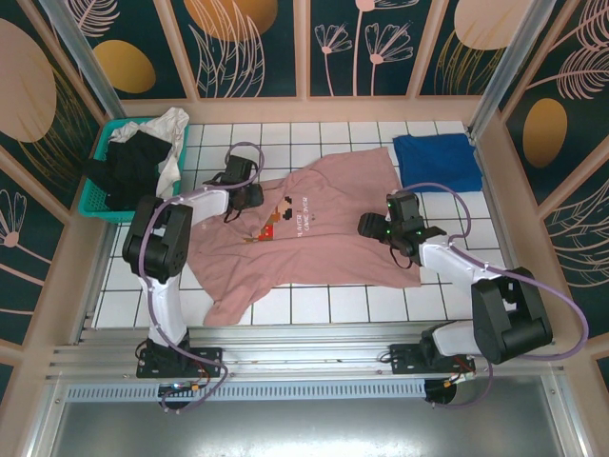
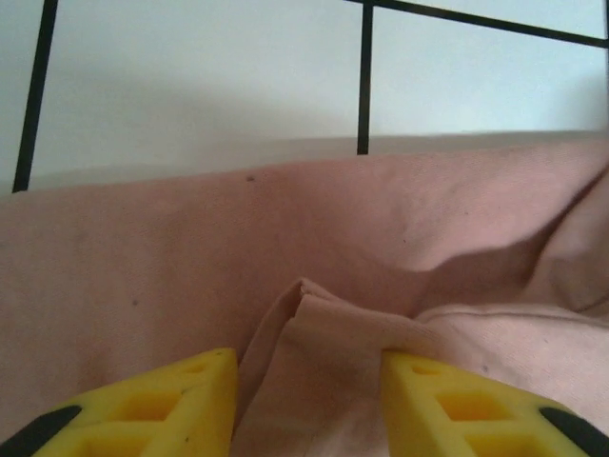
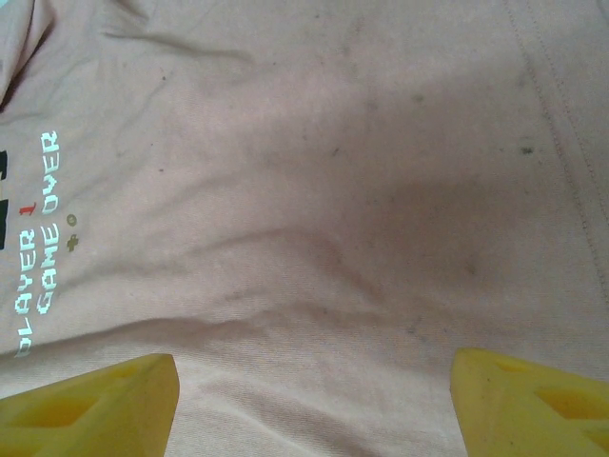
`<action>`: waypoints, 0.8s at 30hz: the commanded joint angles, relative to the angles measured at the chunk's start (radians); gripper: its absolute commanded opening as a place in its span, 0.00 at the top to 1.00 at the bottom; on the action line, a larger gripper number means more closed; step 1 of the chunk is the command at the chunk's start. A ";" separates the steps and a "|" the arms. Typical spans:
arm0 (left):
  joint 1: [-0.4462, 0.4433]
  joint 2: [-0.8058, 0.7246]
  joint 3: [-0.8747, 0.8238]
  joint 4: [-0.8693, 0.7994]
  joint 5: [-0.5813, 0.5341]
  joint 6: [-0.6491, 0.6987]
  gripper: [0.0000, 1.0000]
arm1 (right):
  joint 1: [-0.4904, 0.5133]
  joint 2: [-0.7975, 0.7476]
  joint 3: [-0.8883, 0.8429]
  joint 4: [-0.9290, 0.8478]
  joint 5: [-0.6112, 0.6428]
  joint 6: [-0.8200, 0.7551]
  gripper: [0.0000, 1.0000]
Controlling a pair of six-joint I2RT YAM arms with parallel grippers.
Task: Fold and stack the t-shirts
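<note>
Next, I take the t-shirt's raised edge (image 2: 328,319) with my left gripper and pull it toward the back before folding, because the pink t-shirt's far sleeve side lies doubled over part of the print.
A dusty-pink t-shirt (image 1: 324,243) lies spread on the white tiled table, its pixel-art print (image 1: 276,219) facing up. My left gripper (image 1: 249,198) is at the shirt's upper left edge. In the left wrist view its jaws (image 2: 309,400) stand open, with a raised fold of the pink t-shirt (image 2: 324,333) between the yellow fingers. My right gripper (image 1: 373,227) is low over the shirt's right part, and its jaws (image 3: 314,405) stand wide open over flat pink cloth (image 3: 314,190) beside the "GAME OVER" lettering (image 3: 43,248). A folded royal-blue t-shirt (image 1: 436,162) lies at the back right.
A teal basket (image 1: 95,198) at the back left holds a black t-shirt (image 1: 133,167) and a white one (image 1: 173,129). Patterned wall panels close in the table at the back and sides. Bare tiles (image 1: 343,303) show in front of the pink shirt.
</note>
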 commanded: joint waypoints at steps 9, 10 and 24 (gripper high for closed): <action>0.005 0.101 0.143 -0.067 -0.068 0.040 0.81 | 0.003 -0.022 -0.026 0.014 0.012 -0.024 0.25; 0.005 0.100 0.145 -0.069 -0.065 0.043 0.82 | 0.001 -0.023 -0.025 0.016 0.012 -0.025 0.25; 0.004 0.107 0.128 -0.064 -0.017 0.038 0.74 | -0.006 -0.008 -0.030 0.028 0.000 -0.024 0.25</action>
